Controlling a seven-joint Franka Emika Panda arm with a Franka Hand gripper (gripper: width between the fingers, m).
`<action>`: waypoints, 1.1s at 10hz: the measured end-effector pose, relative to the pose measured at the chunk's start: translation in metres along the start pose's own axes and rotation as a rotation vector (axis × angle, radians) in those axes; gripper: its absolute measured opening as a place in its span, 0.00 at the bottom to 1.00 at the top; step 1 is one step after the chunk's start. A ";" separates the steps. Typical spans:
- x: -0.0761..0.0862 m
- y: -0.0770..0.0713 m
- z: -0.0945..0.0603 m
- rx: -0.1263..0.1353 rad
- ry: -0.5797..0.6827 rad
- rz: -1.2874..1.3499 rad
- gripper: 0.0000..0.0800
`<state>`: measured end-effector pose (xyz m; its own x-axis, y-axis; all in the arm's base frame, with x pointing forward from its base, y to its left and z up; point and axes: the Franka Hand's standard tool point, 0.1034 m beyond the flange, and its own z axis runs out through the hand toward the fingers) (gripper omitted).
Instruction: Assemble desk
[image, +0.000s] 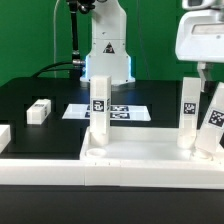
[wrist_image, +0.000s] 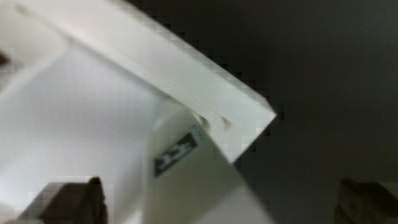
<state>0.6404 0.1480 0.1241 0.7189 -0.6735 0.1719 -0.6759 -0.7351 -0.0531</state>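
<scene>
The panel corner's leaning leg sits crooked to my fingers, so I need to turn square, grip its upper end (image: 217, 98) and straighten it.
The desk panel (image: 140, 153), white and rimmed, lies at the front of the table. One white tagged leg (image: 99, 108) stands upright on its left part. Two more legs stand at the exterior view's right: one upright (image: 188, 112), one leaning (image: 212, 118). A fourth leg (image: 38, 110) lies loose on the black table at the left. My gripper (image: 203, 72) hangs open just above the two right legs. In the wrist view the gripper (wrist_image: 217, 203) is open, its dark fingertips (wrist_image: 71, 203) wide apart, above a panel corner (wrist_image: 214, 95) and a tagged leg (wrist_image: 178, 152).
The marker board (image: 125, 110) lies flat behind the panel, in front of the robot base (image: 105, 50). Long white border rails run along the front (image: 110, 178) and the left edge (image: 4, 136). The table top is black.
</scene>
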 end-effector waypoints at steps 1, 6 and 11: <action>0.005 0.008 0.002 -0.001 0.002 -0.132 0.81; 0.030 0.030 0.006 0.006 0.023 -0.307 0.70; 0.030 0.031 0.007 0.008 0.021 -0.009 0.05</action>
<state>0.6421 0.1048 0.1208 0.7212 -0.6655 0.1925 -0.6684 -0.7415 -0.0593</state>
